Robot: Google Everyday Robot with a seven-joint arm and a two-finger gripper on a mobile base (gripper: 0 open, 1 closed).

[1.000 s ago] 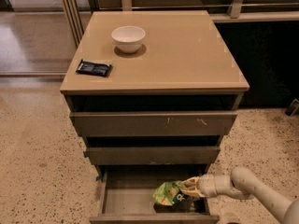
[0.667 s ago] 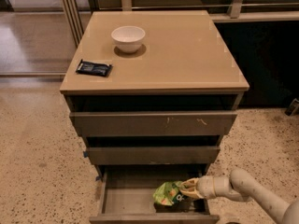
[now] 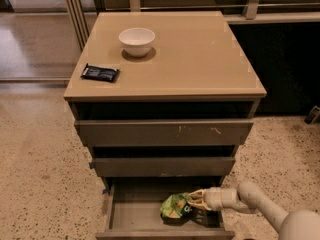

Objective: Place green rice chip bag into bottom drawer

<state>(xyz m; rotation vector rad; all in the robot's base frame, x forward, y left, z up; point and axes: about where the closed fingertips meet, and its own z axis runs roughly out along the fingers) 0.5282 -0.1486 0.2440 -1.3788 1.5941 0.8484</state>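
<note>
My gripper needs to release the green rice chip bag halfway across the grey bottom of the open bottom drawer (image 3: 167,201).
The green rice chip bag (image 3: 174,207) is crumpled inside the open bottom drawer (image 3: 135,211), right of its middle, held in my gripper just over the grey floor. My gripper (image 3: 193,200) reaches in from the right, low inside the drawer, with its pale fingers (image 3: 197,196) at the bag's right end, touching it. The arm (image 3: 250,204) comes from the lower right corner.
The cabinet top (image 3: 200,54) carries a white bowl (image 3: 136,40) and a small flat dark blue packet (image 3: 100,73). The scratch-marked top drawer (image 3: 165,132) and middle drawer (image 3: 162,166) stick out above the bottom one. Speckled floor lies on both sides.
The bag and gripper stay at about the same place in the drawer; the gripper has shifted slightly left with the bag.
</note>
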